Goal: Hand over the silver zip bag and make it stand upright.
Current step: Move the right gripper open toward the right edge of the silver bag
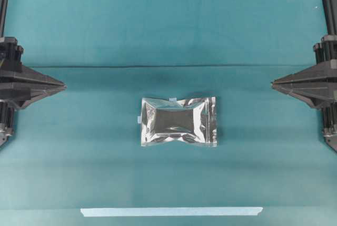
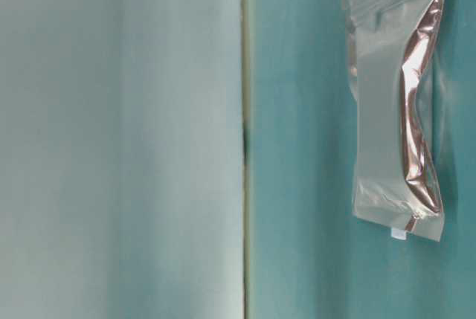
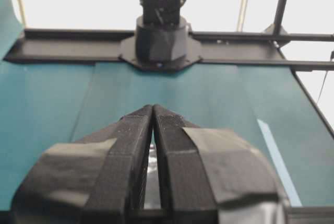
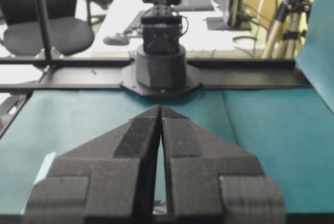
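My right gripper is to go to the silver zip bag next. It should close on the middle of its zip strip [image 1: 207, 120].
The silver zip bag [image 1: 179, 121] lies flat at the middle of the teal table, its zip strip along the right end. In the table-level view, which is turned sideways, the silver zip bag [image 2: 398, 103] shows at the upper right. My left gripper [image 1: 64, 85] rests at the far left edge, shut and empty, well apart from the bag. My right gripper [image 1: 273, 84] rests at the far right edge, also shut and empty. In the left wrist view the left gripper [image 3: 153, 107] has its tips together, with a sliver of silver foil showing behind them. The right gripper [image 4: 160, 107] is likewise tip to tip.
A pale blue tape strip [image 1: 171, 211] runs along the table's front edge. The opposite arm's base [image 3: 160, 31] stands at the far end of each wrist view. A seam in the teal cloth [image 1: 168, 66] crosses the table behind the bag.
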`<act>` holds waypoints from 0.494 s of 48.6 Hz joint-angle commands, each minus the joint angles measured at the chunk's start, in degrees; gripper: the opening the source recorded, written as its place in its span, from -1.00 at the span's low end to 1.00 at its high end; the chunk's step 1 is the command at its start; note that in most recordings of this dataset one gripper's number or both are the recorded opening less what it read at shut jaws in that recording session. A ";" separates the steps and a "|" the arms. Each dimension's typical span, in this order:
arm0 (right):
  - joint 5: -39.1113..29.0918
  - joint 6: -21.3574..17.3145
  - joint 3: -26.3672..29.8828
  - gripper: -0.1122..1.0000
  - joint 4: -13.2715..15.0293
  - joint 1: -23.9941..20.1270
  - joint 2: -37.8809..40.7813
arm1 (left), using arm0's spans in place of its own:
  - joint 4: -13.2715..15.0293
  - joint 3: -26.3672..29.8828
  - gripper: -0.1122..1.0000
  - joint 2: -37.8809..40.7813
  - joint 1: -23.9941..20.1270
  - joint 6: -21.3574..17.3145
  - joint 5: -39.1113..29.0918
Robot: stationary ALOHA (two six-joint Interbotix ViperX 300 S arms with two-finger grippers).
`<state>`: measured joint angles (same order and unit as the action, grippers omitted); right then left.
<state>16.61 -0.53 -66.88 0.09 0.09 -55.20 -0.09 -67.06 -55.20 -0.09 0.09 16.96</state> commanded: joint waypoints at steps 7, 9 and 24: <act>-4.57 -3.78 2.81 -0.79 -6.15 0.18 1.85 | -0.53 2.81 -0.78 2.55 0.00 -1.49 -1.85; -6.77 -5.36 3.69 -0.79 -7.47 0.18 2.37 | -0.53 3.34 -0.81 2.72 0.00 -2.11 -2.64; -17.58 -29.44 6.94 -0.79 -23.20 0.09 8.00 | -0.53 6.33 -0.81 2.81 0.09 -5.19 -11.34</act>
<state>0.70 -24.43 -61.00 -19.16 0.26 -49.31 -0.44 -62.49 -52.56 -0.09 -5.19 6.42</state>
